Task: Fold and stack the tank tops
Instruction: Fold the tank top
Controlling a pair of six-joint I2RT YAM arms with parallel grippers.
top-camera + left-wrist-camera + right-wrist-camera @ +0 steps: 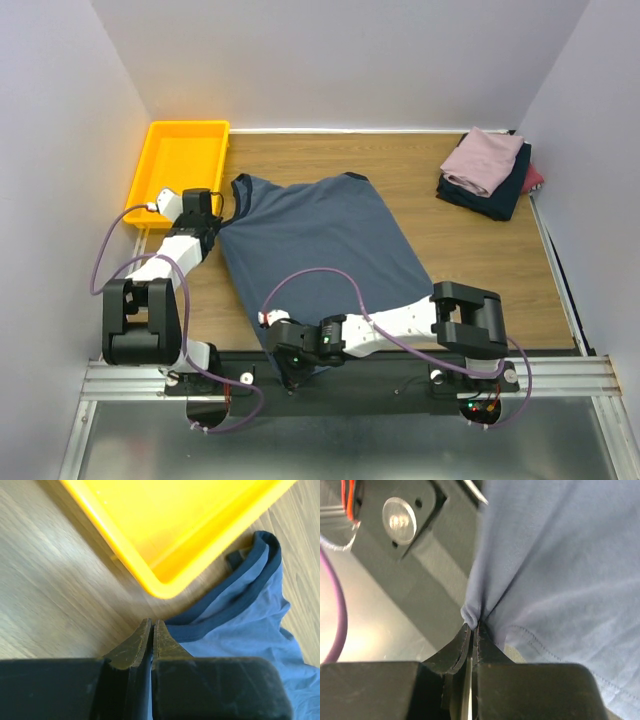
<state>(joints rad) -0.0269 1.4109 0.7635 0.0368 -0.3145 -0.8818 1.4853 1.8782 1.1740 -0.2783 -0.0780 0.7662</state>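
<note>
The robot's right gripper should release the hem corner on the middle of the tank top, just inside its near hem [336, 327].
A slate-blue tank top [320, 240] with darker trim lies spread flat across the middle of the wooden table, its neck toward the back. My left gripper [218, 228] is shut on its left edge near the dark-trimmed strap; in the left wrist view the closed gripper [152, 623] pinches cloth beside the trim of the tank top [250, 630]. My right gripper [290, 372] is at the near hem by the table's front edge. In the right wrist view it [474, 626] is shut on a small fold of the blue cloth [560, 570]. Folded tank tops are stacked at the back right: mauve-pink [483, 160] over navy [490, 200], with maroon [535, 178] showing behind.
A yellow plastic tray [150, 160] stands at the back left, its corner [132, 562] just beyond my left fingertips. White walls close in the table on three sides. The arms' black mounting rail [380, 380] runs along the near edge.
</note>
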